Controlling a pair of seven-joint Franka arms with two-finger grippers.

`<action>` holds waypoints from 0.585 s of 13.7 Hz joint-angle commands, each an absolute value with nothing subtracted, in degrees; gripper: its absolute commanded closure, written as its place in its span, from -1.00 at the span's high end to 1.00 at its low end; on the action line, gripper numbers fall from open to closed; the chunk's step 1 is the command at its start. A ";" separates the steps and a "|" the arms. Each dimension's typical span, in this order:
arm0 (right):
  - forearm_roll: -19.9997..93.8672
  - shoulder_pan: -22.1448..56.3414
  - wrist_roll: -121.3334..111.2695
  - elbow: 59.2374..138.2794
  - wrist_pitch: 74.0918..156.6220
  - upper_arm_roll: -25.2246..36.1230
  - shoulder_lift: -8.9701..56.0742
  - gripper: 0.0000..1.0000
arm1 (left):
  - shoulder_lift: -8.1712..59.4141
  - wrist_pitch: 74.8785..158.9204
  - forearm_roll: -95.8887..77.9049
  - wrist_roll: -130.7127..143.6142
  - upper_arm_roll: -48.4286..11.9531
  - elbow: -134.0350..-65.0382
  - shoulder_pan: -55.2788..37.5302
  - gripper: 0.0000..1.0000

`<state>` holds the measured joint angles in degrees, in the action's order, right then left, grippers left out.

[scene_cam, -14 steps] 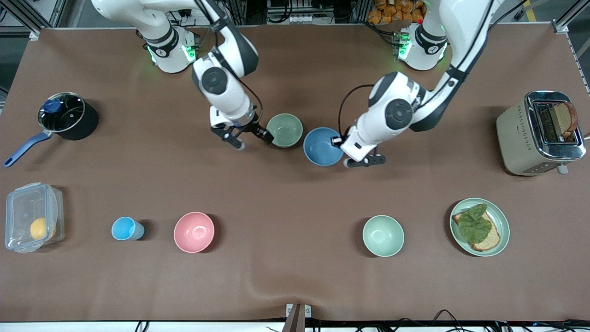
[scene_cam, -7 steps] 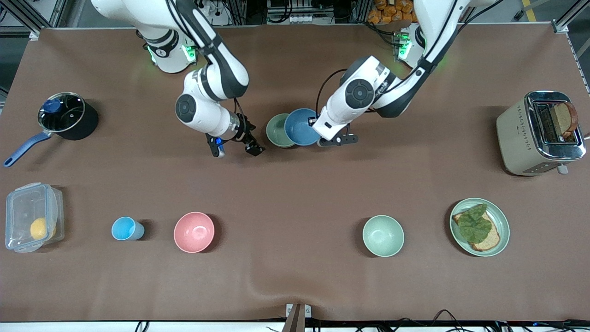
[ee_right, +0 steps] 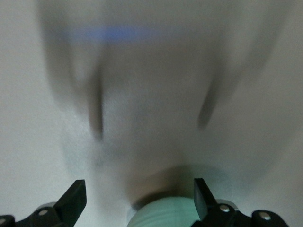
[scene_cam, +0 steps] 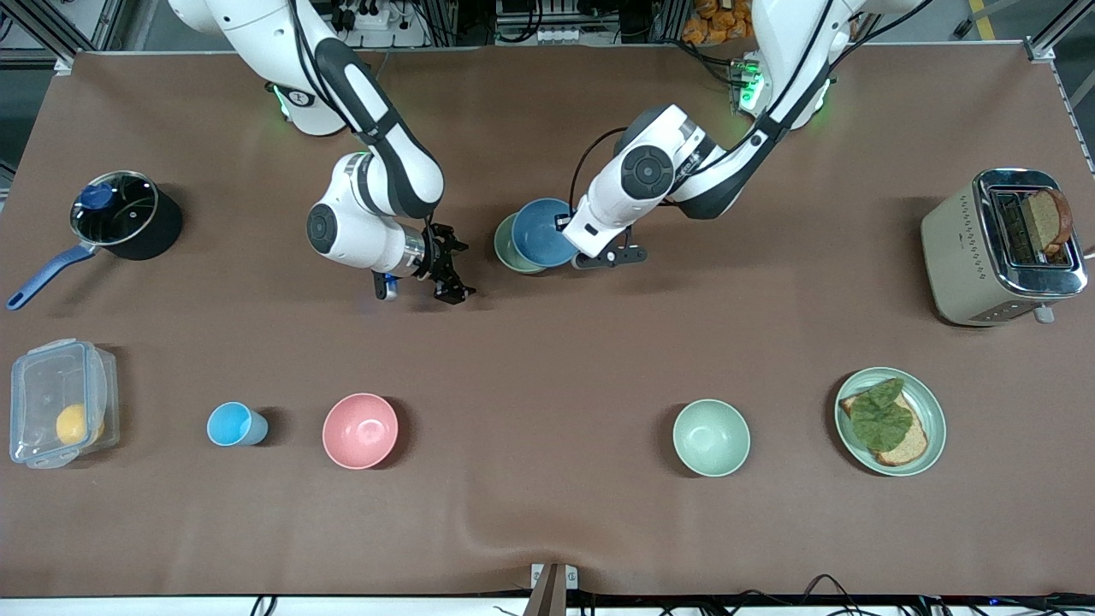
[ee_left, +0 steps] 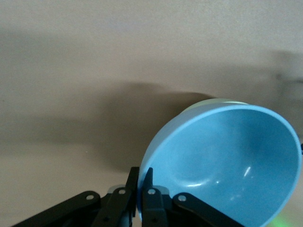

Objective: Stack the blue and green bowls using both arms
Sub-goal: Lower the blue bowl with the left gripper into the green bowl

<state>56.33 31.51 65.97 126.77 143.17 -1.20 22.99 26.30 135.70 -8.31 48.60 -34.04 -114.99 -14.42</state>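
Next, I release the blue bowl from my left gripper inside the green bowl (scene_cam: 523, 243) (ee_left: 217, 149) that stands on the table between both arms.
My left gripper (scene_cam: 566, 227) is shut on the rim of the blue bowl (scene_cam: 537, 233) and holds it tilted over the green bowl (scene_cam: 506, 246), which stands on the table and is mostly covered by it. In the left wrist view the left gripper (ee_left: 140, 176) pinches the blue bowl (ee_left: 227, 165), and a sliver of the green bowl's rim (ee_left: 215, 100) shows above it. My right gripper (scene_cam: 452, 267) is open and empty over bare table, beside the green bowl toward the right arm's end. In the right wrist view the right gripper (ee_right: 138, 187) frames a pale green rounded edge (ee_right: 163, 215).
Nearer the front camera stand a pink bowl (scene_cam: 360, 430), a light-blue cup (scene_cam: 235, 424), a mint bowl (scene_cam: 711, 437) and a green plate (scene_cam: 928, 402) with toast. A toaster (scene_cam: 958, 257), a lidded pot (scene_cam: 120, 214) and a plastic box (scene_cam: 58, 402) sit at the table's ends.
My left arm carried the blue bowl toward the right arm's end until it hangs over the green bowl. My right gripper drew away from the green bowl, still open.
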 commanded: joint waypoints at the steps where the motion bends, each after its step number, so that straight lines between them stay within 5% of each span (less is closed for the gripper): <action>1: 63.87 32.60 60.92 127.44 144.14 -1.76 23.38 1.00 | 28.82 136.23 -8.70 50.45 -33.49 -112.42 -16.34 -1.00; 8: 67.24 34.28 58.27 127.53 146.34 -1.76 23.99 1.00 | 33.22 136.32 -4.23 54.13 -33.40 -109.34 -17.84 -1.00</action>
